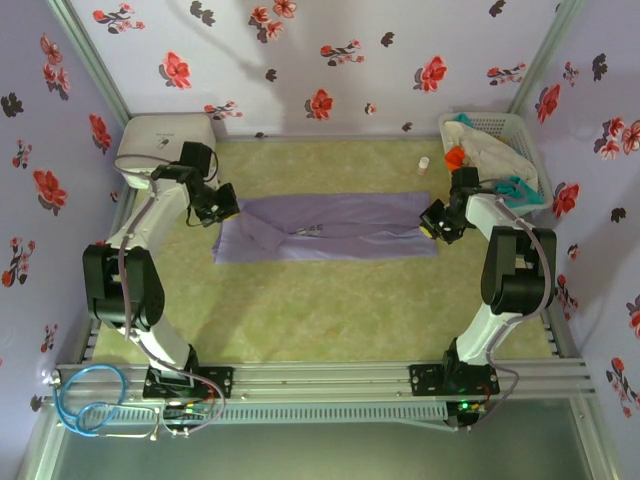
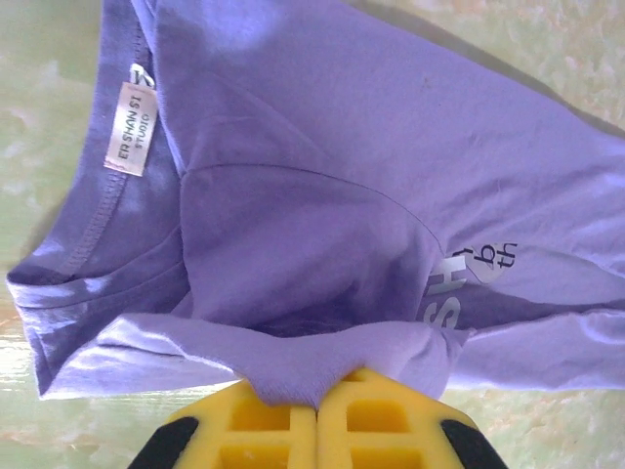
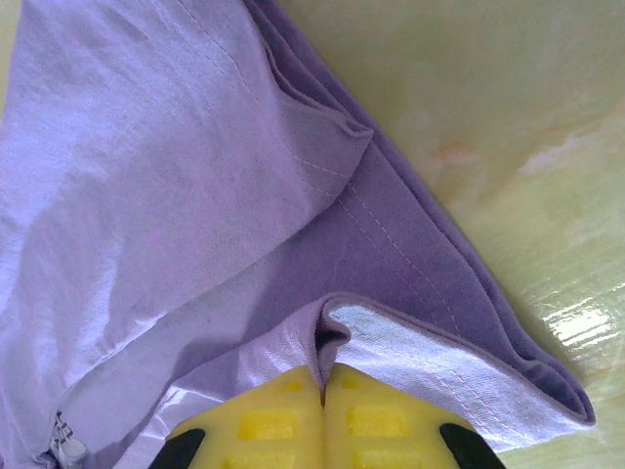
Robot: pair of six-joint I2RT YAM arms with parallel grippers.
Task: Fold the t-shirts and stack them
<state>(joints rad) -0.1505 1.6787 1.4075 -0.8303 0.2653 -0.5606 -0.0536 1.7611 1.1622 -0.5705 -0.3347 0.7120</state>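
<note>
Next, my right gripper lets go of the hem fold over the back flap's corner [image 1: 423, 221] [image 3: 278, 161] at the end of the lavender t-shirt on the basket side.
A lavender-purple t-shirt [image 1: 325, 238] lies folded lengthwise across the middle of the table. My left gripper [image 1: 222, 207] is at its left end and my right gripper [image 1: 437, 222] at its right end. In the left wrist view the yellow jaws of the left gripper [image 2: 318, 405] are shut on a fold of the lavender t-shirt [image 2: 322, 195], beside the collar and its label [image 2: 131, 127]. Over on the right wrist view, the right gripper [image 3: 323, 381] pinches a hem fold of the lavender t-shirt [image 3: 176, 195]. Orange, teal and off-white t-shirts [image 1: 490, 160] sit bunched in the basket.
A white lattice basket [image 1: 520, 135] stands at the back right corner. A white rounded box [image 1: 165, 140] stands at the back left, close to the left arm. A small white bottle [image 1: 424, 166] stands behind the shirt. Bare table lies in front of the shirt.
</note>
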